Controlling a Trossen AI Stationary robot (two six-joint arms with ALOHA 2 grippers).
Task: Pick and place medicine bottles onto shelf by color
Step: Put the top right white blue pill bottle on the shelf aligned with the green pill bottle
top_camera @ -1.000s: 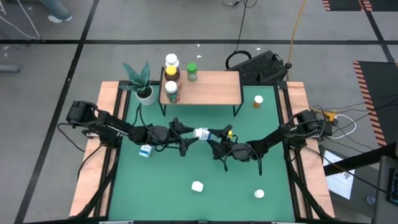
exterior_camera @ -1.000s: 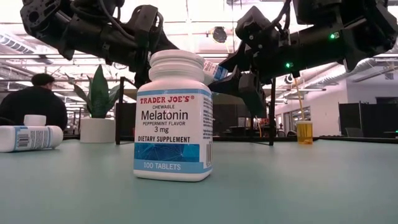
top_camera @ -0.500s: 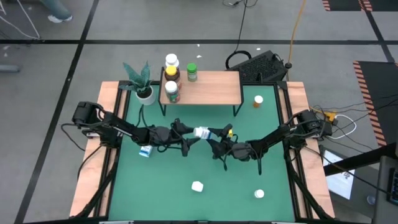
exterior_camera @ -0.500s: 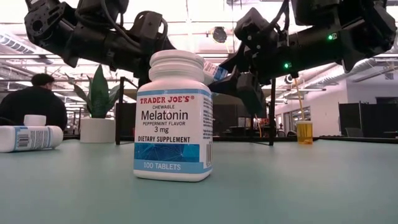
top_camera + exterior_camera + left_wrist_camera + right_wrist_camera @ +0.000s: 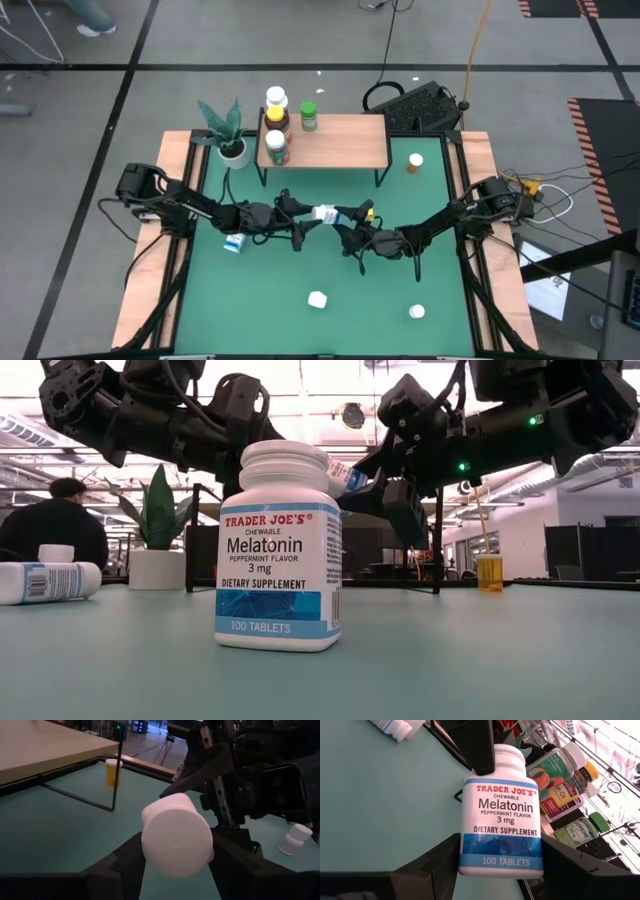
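I should open my right gripper and turn it for a new hold on the bottle (image 5: 503, 784), since it holds only the Melatonin bottle's base, while my left gripper holds the bottle's cap end.
A white-and-blue Melatonin bottle (image 5: 325, 213) hangs in the air over the table's middle, between my two grippers. My left gripper (image 5: 311, 216) reaches in from the table's left and is shut on it. My right gripper (image 5: 346, 216) comes from the table's right and is shut on the same bottle (image 5: 500, 815). The shelf (image 5: 335, 140) stands at the far side and carries an amber bottle (image 5: 275, 116), a green one (image 5: 309, 117) and another bottle (image 5: 277, 148). A second Melatonin bottle (image 5: 280, 550) stands upright on its base near the table's near edge. My left gripper pinches the bottle's white cap (image 5: 175, 842) between its two fingers (image 5: 131, 862), coming level from the table's left. The cap's top faces the wrist camera. The bottle is lifted clear of the table. My right gripper pinches the bottle's lower body, near its base (image 5: 500, 862), between its two fingers (image 5: 442, 862), coming level from the table's right and along the bottle. The label faces the wrist camera. The bottle lies roughly level, with its cap toward the left gripper.
A white-and-blue bottle (image 5: 234, 242) lies on its side at the table's left. An orange bottle (image 5: 415, 162) stands right of the shelf. A white bottle (image 5: 417, 312) stands at the near right. A potted plant (image 5: 231, 140) stands left of the shelf.
My left arm's rear joints have shifted a little toward the table's right. Both grippers and the held bottle stay where they were.
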